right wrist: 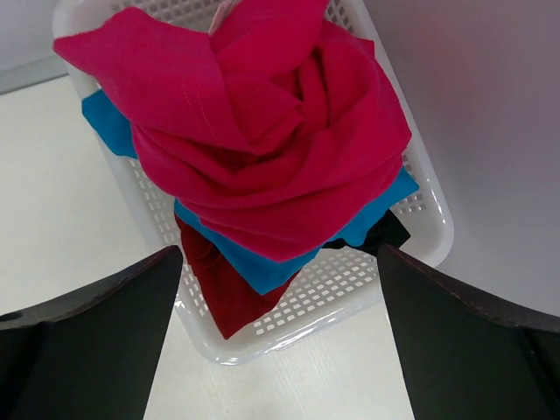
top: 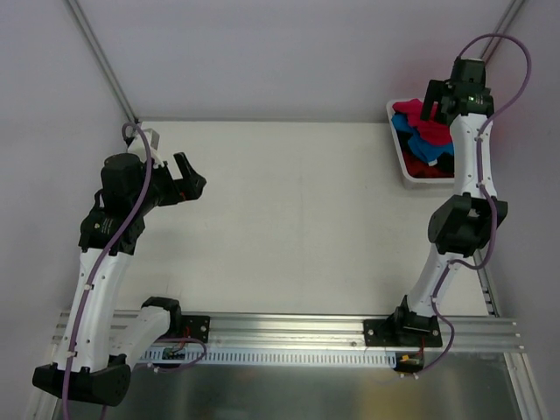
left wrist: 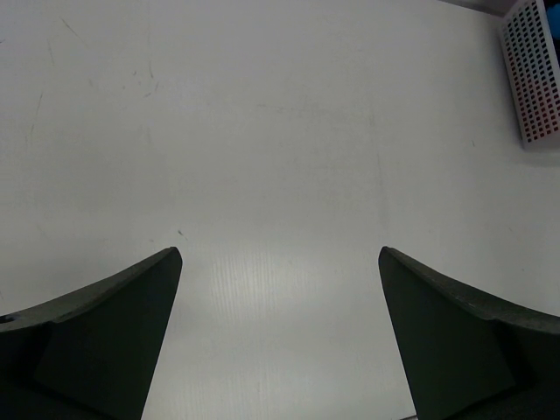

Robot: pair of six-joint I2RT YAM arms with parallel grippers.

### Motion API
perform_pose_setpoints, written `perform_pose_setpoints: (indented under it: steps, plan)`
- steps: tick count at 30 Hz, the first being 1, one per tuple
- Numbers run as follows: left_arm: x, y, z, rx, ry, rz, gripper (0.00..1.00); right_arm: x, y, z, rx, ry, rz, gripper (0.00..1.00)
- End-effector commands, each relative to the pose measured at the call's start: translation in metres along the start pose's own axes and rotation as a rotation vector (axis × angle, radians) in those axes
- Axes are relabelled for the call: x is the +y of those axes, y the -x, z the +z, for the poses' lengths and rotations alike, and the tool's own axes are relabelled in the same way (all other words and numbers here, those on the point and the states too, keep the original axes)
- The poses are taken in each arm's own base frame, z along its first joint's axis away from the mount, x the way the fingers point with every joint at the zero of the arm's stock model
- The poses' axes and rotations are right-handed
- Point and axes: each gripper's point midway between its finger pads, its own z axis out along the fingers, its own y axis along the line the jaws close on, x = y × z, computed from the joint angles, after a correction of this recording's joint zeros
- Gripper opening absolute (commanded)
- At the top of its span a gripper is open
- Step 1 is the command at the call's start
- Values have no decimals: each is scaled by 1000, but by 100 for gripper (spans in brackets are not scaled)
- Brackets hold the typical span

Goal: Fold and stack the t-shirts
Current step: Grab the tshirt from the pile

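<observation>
My right gripper is going to close on the bunched middle [top: 430, 125] [right wrist: 262, 153] of the crimson-red t-shirt, as the shirt is on top of the heap in the white basket.
The t-shirts lie heaped in a white basket [top: 404, 162] at the table's far right. A crumpled crimson-red t-shirt [right wrist: 262, 122] is on top, over a bright blue one [right wrist: 262, 267], a darker red one [right wrist: 214, 280] and a black one [right wrist: 385, 232]. From above, the red [top: 418, 118] and blue [top: 420, 147] cloth show beside the right arm. My right gripper [right wrist: 280, 262] hangs open above the basket's far end, holding nothing. My left gripper [top: 175, 168] is open over bare table at the far left, and the left wrist view shows only white tabletop between its fingers [left wrist: 105, 332].
The basket [right wrist: 289, 328] has walls perforated with small square holes and stands close to the right wall. In the left wrist view its perforated side [left wrist: 534, 79] shows at the far right. Grey walls close in the table at the back and sides. A metal rail [top: 289, 332] carries both arm bases at the near edge.
</observation>
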Motion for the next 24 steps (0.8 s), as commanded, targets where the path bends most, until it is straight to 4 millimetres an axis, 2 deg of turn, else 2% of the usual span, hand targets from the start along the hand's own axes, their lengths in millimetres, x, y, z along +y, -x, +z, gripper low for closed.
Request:
perform_pose_setpoints:
  steps: [1, 4, 5, 8, 15, 19, 22, 24]
  plan:
    - [5, -8, -3, -17, 15, -34, 99, -6, 26, -4, -82, -21, -88, 99]
    - [8, -13, -5, -20, 26, -47, 99, -6, 34, 8, -107, 5, -69, 99]
    - [10, -16, -4, -15, 31, -47, 99, -2, 28, 21, -87, 27, -66, 98]
    - [13, -16, -2, -15, 49, -50, 99, 2, 24, 43, -82, 41, -69, 95]
    - [28, -16, 12, -1, 135, -86, 99, 11, 17, 82, -87, 46, -98, 96]
    - [27, -17, 16, 8, 136, -122, 99, 23, 16, 95, -99, 99, -103, 89]
    - [29, -16, 17, -6, 148, -141, 99, 23, 17, 103, -111, 104, -93, 87]
    - [28, -12, 14, -24, 147, -136, 99, 24, 12, 112, -102, 106, -87, 80]
